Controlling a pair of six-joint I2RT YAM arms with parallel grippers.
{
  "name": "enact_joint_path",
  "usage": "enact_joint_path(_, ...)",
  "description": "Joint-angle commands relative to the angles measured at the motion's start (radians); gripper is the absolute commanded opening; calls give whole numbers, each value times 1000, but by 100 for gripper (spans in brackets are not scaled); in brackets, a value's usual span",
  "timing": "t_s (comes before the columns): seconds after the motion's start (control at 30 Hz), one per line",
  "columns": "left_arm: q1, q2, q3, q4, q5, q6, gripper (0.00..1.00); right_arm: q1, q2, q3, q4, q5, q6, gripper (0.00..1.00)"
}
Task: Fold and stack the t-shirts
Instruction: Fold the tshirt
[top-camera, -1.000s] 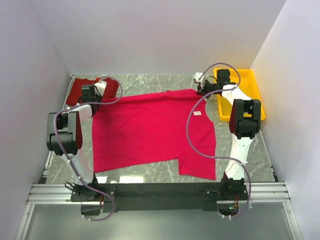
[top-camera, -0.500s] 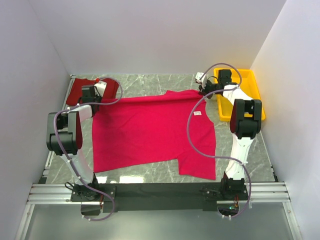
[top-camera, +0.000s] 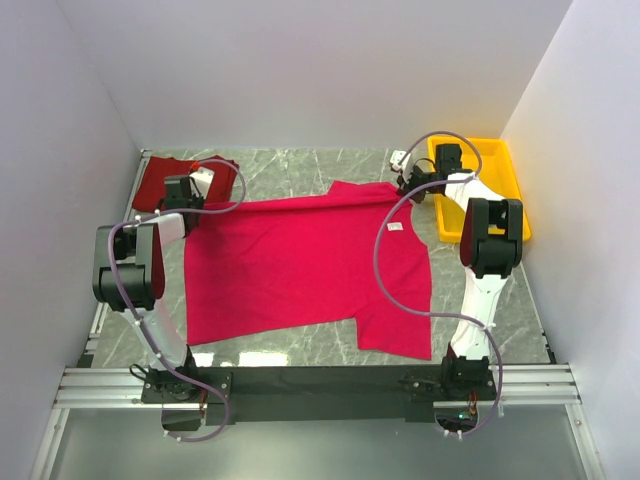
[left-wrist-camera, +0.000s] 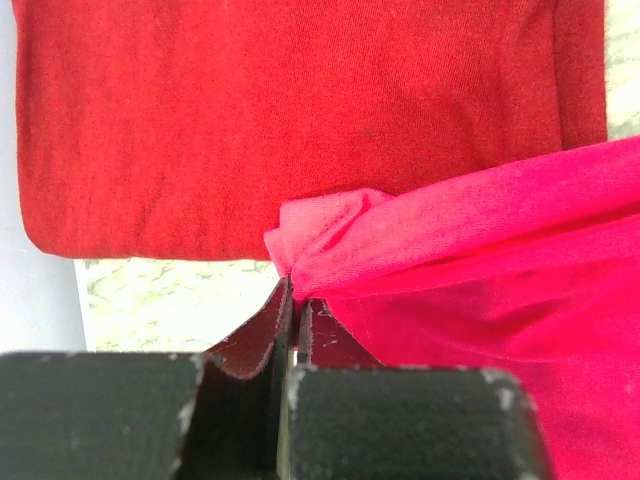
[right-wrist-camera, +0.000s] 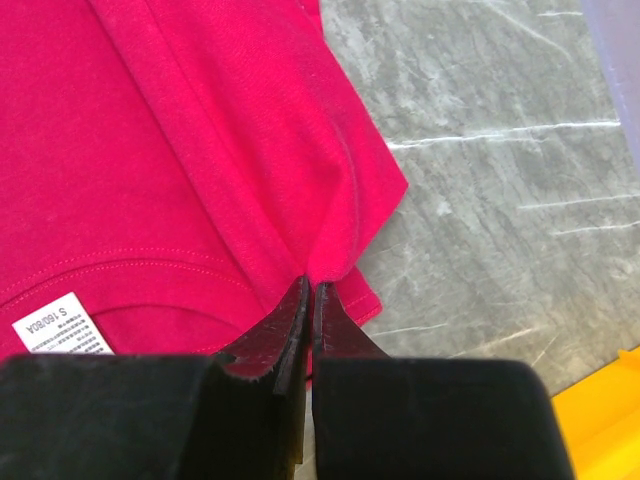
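Note:
I will use my left gripper to set the corner of the crimson-pink t-shirt down and let go of it just in front of the folded brick-red t-shirt's near edge (top-camera: 192, 225).
The crimson-pink t-shirt (top-camera: 300, 265) lies spread on the marble table, its white neck tag (top-camera: 395, 227) on the right side. My left gripper (top-camera: 192, 206) is shut on its far-left corner (left-wrist-camera: 320, 225). My right gripper (top-camera: 408, 188) is shut on its far-right corner (right-wrist-camera: 345, 235); the tag (right-wrist-camera: 58, 325) shows beside the jaws. The stretched far edge hangs taut between the two grippers. The brick-red t-shirt (top-camera: 160, 180) lies folded at the far left corner, partly under the left wrist, and fills the upper part of the left wrist view (left-wrist-camera: 280, 120).
A yellow plastic tray (top-camera: 505, 175) stands at the far right, close behind my right arm. White walls close in the table on three sides. Bare marble (top-camera: 300, 165) shows beyond the pink shirt's far edge.
Both grippers have drawn slightly toward the near side with the shirt's far corners still held, and the far edge has shifted a little with them.

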Motion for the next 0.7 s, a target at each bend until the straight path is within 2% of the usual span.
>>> enact_joint_path(0.0,6,-45,-5,18,-36,12,1,-13,-70,-7,8,17,-17,0)
enact_joint_path(0.3,3,-76,-30,64,-68,13,1,-18,-75,-7,23,17,0,0)
enact_joint_path(0.67,3,-150,-129,133,-96,20,1,-22,-73,0,31,25,15,0)
